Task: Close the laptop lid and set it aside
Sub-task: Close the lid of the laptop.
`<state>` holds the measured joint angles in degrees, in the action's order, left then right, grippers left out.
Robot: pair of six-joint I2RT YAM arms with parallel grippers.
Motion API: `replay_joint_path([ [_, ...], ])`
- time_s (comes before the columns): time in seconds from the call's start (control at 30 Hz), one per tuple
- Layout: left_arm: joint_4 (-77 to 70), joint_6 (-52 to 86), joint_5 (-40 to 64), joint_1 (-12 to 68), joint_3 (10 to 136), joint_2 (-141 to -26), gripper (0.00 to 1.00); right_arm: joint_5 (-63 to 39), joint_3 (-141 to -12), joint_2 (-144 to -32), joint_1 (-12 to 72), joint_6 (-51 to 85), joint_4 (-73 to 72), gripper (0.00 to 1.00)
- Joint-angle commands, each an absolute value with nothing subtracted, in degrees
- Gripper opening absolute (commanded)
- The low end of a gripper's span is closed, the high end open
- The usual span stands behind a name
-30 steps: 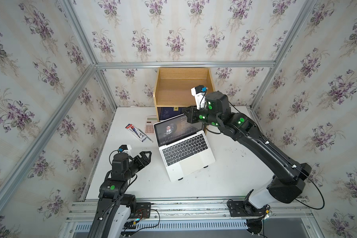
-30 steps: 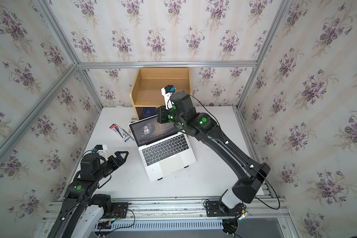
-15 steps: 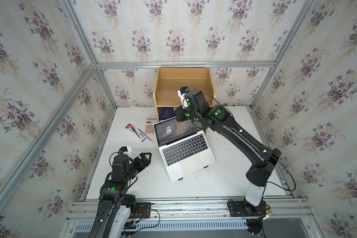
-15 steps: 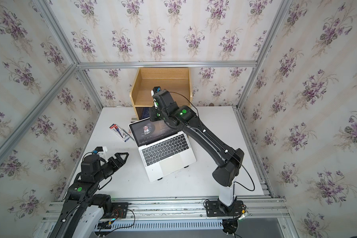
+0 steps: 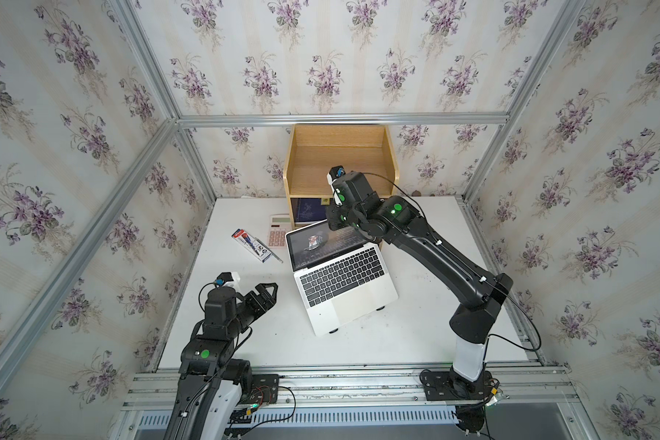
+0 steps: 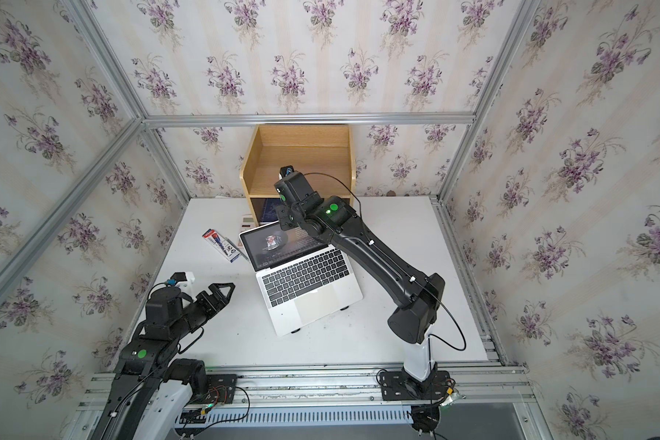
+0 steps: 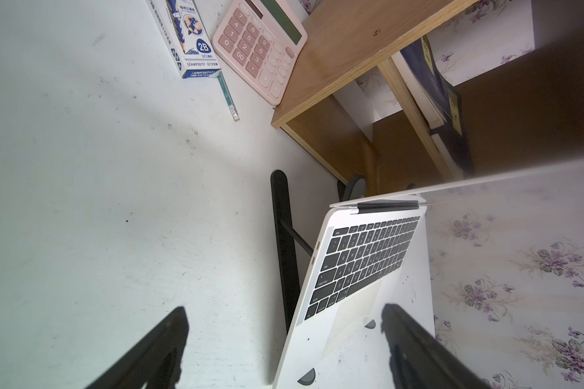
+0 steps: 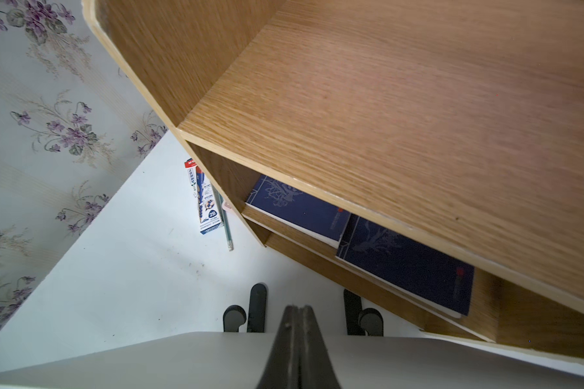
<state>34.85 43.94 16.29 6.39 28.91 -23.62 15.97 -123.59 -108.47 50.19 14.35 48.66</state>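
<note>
The laptop has a side edge nearest the pencil box. Next, my left gripper will grab the laptop by the middle of its side edge (image 5: 303, 299) (image 7: 307, 285) there.
The silver-white laptop (image 5: 353, 301) (image 6: 313, 301) stands open on the white table, propped on a black stand, keyboard facing up. Its lid (image 5: 322, 244) (image 6: 277, 244) leans back with the screen lit. My right gripper (image 5: 333, 223) (image 6: 284, 221) is shut with nothing in it, just behind the lid's top edge. In the right wrist view the shut gripper (image 8: 297, 308) lies over the lid's plain outside (image 8: 182, 360); I cannot tell whether they touch. My left gripper (image 5: 265, 291) (image 6: 220, 291) (image 7: 284, 308) hovers open to the laptop's left, its front corner (image 7: 317, 347) between the fingers' lines.
A wooden shelf (image 5: 340, 160) stands against the back wall right behind the lid, with navy books (image 8: 405, 262) in its lower slot. A pink calculator (image 5: 278, 232), a pencil box (image 5: 250, 245) and a loose pencil (image 7: 228, 97) lie at the back left. The black stand (image 7: 285, 242) sticks out under the laptop.
My right arm has swung left along the back of the lid, from its right corner to near the middle. The lid has tipped slightly forward. The left arm has barely moved.
</note>
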Motion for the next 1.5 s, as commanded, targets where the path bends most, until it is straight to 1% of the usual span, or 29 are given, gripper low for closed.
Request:
replay_joint_path([
  [0.0, 36.7, 43.6, 14.1, 6.4, 29.3, -22.9, 0.92, 17.7, -122.9, -108.2, 51.0, 13.1, 55.9, 0.02],
  [0.13, 37.0, 44.0, 13.5, 6.3, 29.7, -22.5, 0.92, 19.1, -119.8, -105.9, 52.7, 13.0, 56.4, 0.01],
  [0.17, 37.0, 44.0, 13.5, 6.4, 29.9, -22.6, 0.92, 19.7, -118.3, -105.1, 53.2, 13.1, 56.2, 0.00],
  [0.33, 36.8, 44.6, 14.0, 6.4, 30.7, -23.4, 0.92, 21.4, -110.5, -100.2, 54.1, 14.9, 55.3, 0.00],
  [0.47, 35.6, 44.6, 16.3, 6.3, 31.1, -24.2, 0.91, 21.0, -103.3, -96.0, 54.5, 17.6, 53.2, 0.00],
  [0.57, 34.7, 45.0, 17.3, 6.3, 31.1, -24.6, 0.91, 18.7, -96.2, -92.7, 54.9, 19.6, 49.7, 0.00],
  [0.73, 31.4, 45.5, 20.0, 6.3, 29.4, -24.7, 0.92, 14.4, -82.9, -86.8, 55.5, 23.2, 41.8, 0.00],
  [0.83, 29.3, 45.9, 22.4, 6.3, 27.8, -24.8, 0.91, 10.6, -74.2, -83.8, 55.7, 25.1, 34.5, 0.00],
  [0.97, 26.6, 45.9, 26.0, 6.3, 25.7, -25.0, 0.91, 6.8, -64.4, -82.7, 55.8, 27.1, 25.3, 0.00],
  [1.23, 17.2, 44.2, 34.4, 6.5, 20.1, -26.3, 0.91, 8.2, -47.7, -83.4, 55.7, 27.7, 5.5, 0.00],
  [1.3, 13.7, 43.9, 36.3, 6.8, 18.0, -27.0, 0.90, 8.9, -43.7, -83.1, 55.8, 27.9, 0.0, 0.00],
  [1.47, 4.2, 43.8, 37.9, 8.5, 13.2, -29.5, 0.85, 9.7, -38.0, -82.2, 55.8, 28.2, -8.3, 0.00],
])
